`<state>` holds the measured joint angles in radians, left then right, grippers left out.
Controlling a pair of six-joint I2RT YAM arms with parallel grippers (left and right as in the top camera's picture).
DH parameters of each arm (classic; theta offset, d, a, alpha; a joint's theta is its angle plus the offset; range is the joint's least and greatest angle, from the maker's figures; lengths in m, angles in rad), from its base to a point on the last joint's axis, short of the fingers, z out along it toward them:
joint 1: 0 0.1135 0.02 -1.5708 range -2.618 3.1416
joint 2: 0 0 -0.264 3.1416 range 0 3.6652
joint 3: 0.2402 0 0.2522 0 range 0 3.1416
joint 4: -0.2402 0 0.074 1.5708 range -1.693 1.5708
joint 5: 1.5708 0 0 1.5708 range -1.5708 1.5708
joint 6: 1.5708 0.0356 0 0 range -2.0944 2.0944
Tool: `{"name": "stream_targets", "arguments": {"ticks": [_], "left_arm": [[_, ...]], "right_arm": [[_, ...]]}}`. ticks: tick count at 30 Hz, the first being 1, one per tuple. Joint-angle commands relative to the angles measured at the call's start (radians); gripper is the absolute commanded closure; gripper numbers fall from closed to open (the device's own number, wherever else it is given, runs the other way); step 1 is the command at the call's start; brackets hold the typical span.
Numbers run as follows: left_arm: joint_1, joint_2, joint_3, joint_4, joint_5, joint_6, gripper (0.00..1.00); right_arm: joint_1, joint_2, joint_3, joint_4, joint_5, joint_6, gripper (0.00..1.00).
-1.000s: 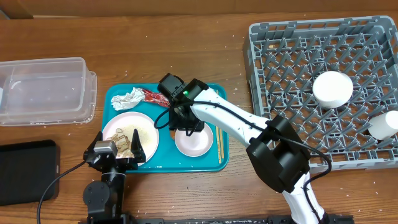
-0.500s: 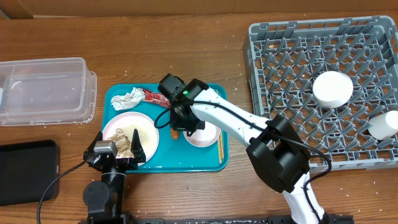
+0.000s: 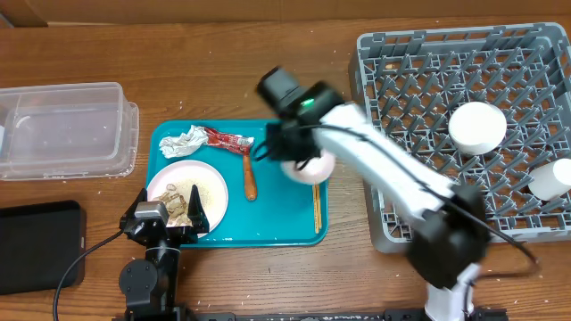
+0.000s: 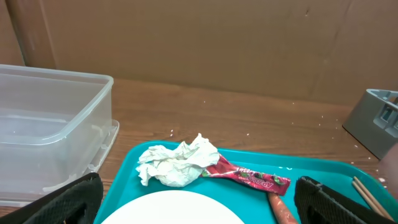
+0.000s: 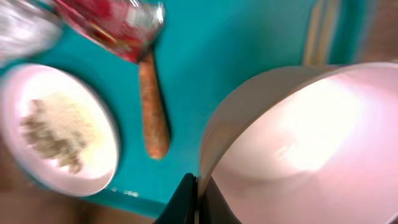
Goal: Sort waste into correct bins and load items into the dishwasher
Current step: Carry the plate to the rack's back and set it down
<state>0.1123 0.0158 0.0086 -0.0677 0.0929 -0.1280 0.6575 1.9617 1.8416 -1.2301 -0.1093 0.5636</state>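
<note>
My right gripper is going to place the small white bowl, now hanging tilted above the teal tray, in the grey dish rack (image 3: 474, 80). It will set it down just behind the upturned bowl.
My right gripper (image 3: 285, 153) (image 5: 198, 194) is shut on the rim of a small white bowl (image 3: 312, 167) (image 5: 311, 143), which hangs tilted above the teal tray (image 3: 277, 223). On the tray lie a brown sausage (image 3: 249, 178) (image 5: 153, 118), a red wrapper (image 3: 226, 140) (image 4: 252, 179) and a crumpled paper wad (image 3: 183, 143) (image 4: 180, 163). A plate (image 3: 211, 191) (image 5: 56, 124) with beige food scraps sits at the tray's left. My left gripper (image 3: 169, 218) (image 4: 199, 200) stands open at the plate's near edge, holding nothing.
The grey dish rack (image 3: 419, 80) on the right holds an upturned bowl (image 3: 477, 127) and a cup (image 3: 551, 178). A clear tub (image 3: 62, 129) (image 4: 43, 124) stands at the left, with a black tray (image 3: 40, 245) in front of it. Chopsticks (image 3: 315, 209) lie on the tray's right side.
My right gripper shut on the bowl's rim, lifted it off the tray and swung right toward the rack. The sausage now lies exposed on the tray. The left arm stayed still.
</note>
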Motion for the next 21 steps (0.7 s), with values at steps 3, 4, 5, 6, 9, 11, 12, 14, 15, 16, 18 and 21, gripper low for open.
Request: {"name": "stream_targets", "arguments": {"ticks": [3, 4, 5, 6, 9, 11, 12, 14, 15, 16, 18, 21], "left_arm": [[0.003, -0.010, -0.004, -0.002, 0.002, -0.007, 0.00], [0.003, -0.010, -0.004, -0.002, 0.002, -0.007, 0.00], [0.003, -0.010, -0.004, -0.002, 0.002, -0.007, 0.00], [0.003, -0.010, -0.004, -0.002, 0.002, -0.007, 0.00], [0.003, -0.010, -0.004, -0.002, 0.002, -0.007, 0.00], [0.003, -0.010, -0.004, -0.002, 0.002, -0.007, 0.00], [0.003, -0.010, -0.004, -0.002, 0.002, -0.007, 0.00], [0.003, -0.010, -0.004, -0.002, 0.002, -0.007, 0.00], [0.003, -0.010, -0.004, -0.002, 0.002, -0.007, 0.00], [0.003, -0.010, -0.004, -0.002, 0.002, -0.007, 0.00], [0.003, -0.010, -0.004, -0.002, 0.002, -0.007, 0.00], [0.003, -0.010, -0.004, -0.002, 0.002, -0.007, 0.00]], "right_arm": [[-0.283, -0.267, 0.052, -0.029, -0.029, -0.209, 0.96], [-0.315, -0.278, 0.052, -0.027, -0.053, -0.238, 0.96], [-0.405, -0.301, 0.052, -0.013, -0.145, -0.336, 0.96], [-0.480, -0.308, 0.052, 0.002, -0.224, -0.403, 0.96], [-0.657, -0.298, 0.034, 0.073, -0.416, -0.502, 0.96], [-0.772, -0.264, 0.006, 0.164, -0.541, -0.520, 0.96], [-0.820, -0.234, -0.002, 0.220, -0.598, -0.525, 0.96], [-0.886, -0.169, -0.010, 0.310, -0.705, -0.531, 0.96], [-0.903, -0.144, -0.010, 0.335, -0.742, -0.531, 0.96], [-0.927, -0.100, -0.010, 0.380, -0.811, -0.531, 0.96], [-0.947, -0.047, -0.010, 0.438, -0.884, -0.531, 0.96], [-0.969, 0.050, -0.010, 0.525, -0.984, -0.527, 0.96]]}}
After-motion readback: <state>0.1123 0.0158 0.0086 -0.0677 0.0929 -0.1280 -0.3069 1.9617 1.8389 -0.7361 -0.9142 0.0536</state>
